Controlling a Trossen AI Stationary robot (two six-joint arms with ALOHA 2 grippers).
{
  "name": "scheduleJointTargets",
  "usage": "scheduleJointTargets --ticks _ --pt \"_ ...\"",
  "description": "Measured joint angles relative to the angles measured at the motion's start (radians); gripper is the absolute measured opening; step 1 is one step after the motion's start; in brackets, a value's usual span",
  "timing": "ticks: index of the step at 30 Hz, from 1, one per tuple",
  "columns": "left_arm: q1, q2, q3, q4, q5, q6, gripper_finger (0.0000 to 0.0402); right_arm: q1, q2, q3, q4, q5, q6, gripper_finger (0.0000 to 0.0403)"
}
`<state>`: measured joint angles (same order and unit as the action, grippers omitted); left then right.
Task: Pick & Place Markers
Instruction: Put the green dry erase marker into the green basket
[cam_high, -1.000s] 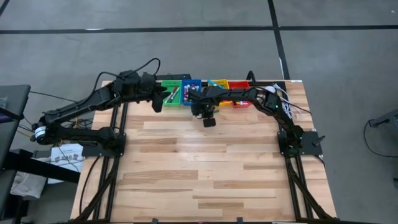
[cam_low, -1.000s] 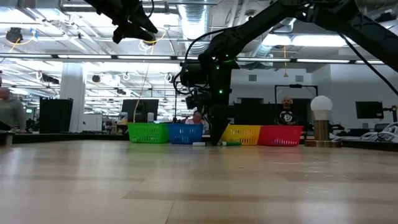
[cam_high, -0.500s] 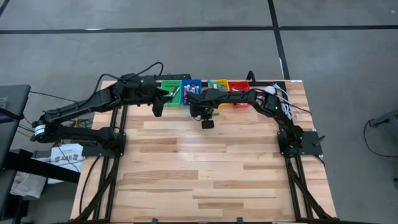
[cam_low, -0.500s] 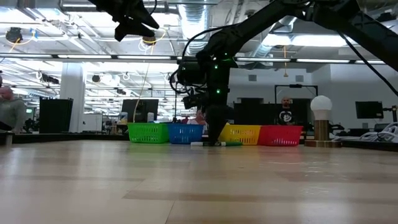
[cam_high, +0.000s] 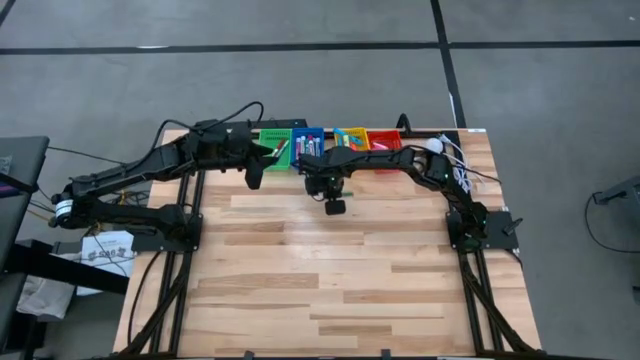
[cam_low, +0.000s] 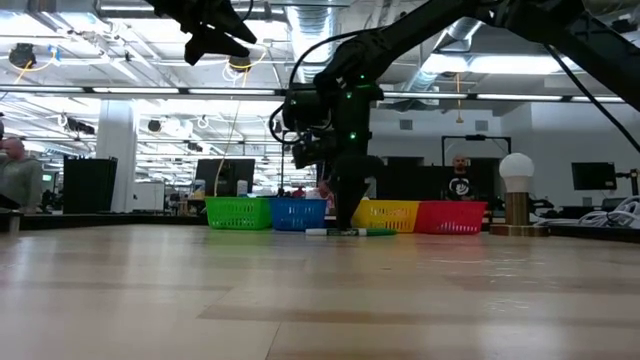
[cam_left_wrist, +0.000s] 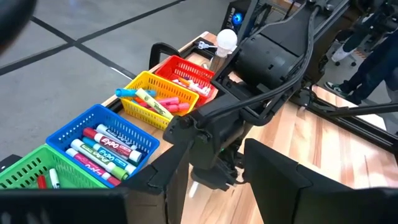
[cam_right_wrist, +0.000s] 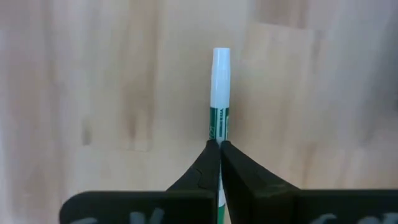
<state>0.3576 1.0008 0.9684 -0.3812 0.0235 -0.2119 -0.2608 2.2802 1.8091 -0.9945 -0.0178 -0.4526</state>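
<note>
I can see my right gripper's fingers meet on top of the green-and-white marker, so I should open them, reach lower and close around the marker's body (cam_right_wrist: 219, 123) before lifting.
My right gripper (cam_high: 335, 205) points down at the table just in front of the bins and is shut on top of a green-and-white marker (cam_right_wrist: 220, 81). In the low view that marker (cam_low: 350, 232) lies level at table height under the gripper (cam_low: 347, 226). My left gripper (cam_high: 254, 178) hangs open, high above the table (cam_low: 215, 40), beside the green bin; it holds nothing. More markers lie in the blue bin (cam_left_wrist: 102, 143), the yellow bin (cam_left_wrist: 158, 99) and the red bin (cam_left_wrist: 186, 71). My right gripper rests its two shut fingertips on top of the marker's green-labelled barrel (cam_right_wrist: 219, 130), near the middle of its length. The fingers come from above, pointing down, and lie across the marker. The marker stays level; its white end (cam_right_wrist: 221, 59) sticks out beyond the fingertips. Whether it rests on the wood I cannot tell.
Four small bins stand in a row at the far edge: green (cam_high: 275, 148), blue (cam_high: 308, 140), yellow (cam_high: 350, 136), red (cam_high: 383, 136). A white bulb-shaped object (cam_low: 517, 170) stands at the far right corner. Bare wood (cam_high: 330, 280) fills the near half.
My right gripper has shifted a little toward the table's near edge and slightly left, away from the bins, staying low. The marker under it has come along and stays level.
</note>
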Motion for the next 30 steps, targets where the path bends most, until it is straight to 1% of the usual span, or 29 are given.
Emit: scheduleJointTargets --ticks 3,8,14,17,22,24,26,30 --pt "0.0 0.0 0.0 0.0 0.0 0.0 0.0153 -0.001 -0.001 0.0 -0.009 -0.058 -0.007 0.0007" --pt "0.0 0.0 0.0 0.0 0.0 0.0 0.0153 0.006 -0.001 0.0 -0.008 -0.073 -0.025 0.0027" --pt "0.0 0.0 0.0 0.0 0.0 0.0 0.0153 0.015 -0.001 -0.003 -0.007 -0.106 -0.048 0.0067" --pt "0.0 0.0 0.0 0.0 0.0 0.0 0.0153 0.023 -0.001 -0.04 0.035 -0.109 -0.051 0.0085" --pt "0.0 0.0 0.0 0.0 0.0 0.0 0.0153 0.041 -0.015 -0.141 0.125 -0.064 -0.007 0.01" --pt "0.0 0.0 0.0 0.0 0.0 -0.002 0.0153 0.046 -0.021 -0.172 0.157 -0.033 0.037 0.0099" --pt "0.0 0.0 0.0 0.0 0.0 -0.002 0.0153 0.047 -0.021 -0.182 0.16 -0.024 0.079 0.0085" --pt "0.0 0.0 0.0 0.0 0.0 -0.002 0.0153 0.049 -0.024 -0.18 0.157 -0.02 0.113 0.0024"
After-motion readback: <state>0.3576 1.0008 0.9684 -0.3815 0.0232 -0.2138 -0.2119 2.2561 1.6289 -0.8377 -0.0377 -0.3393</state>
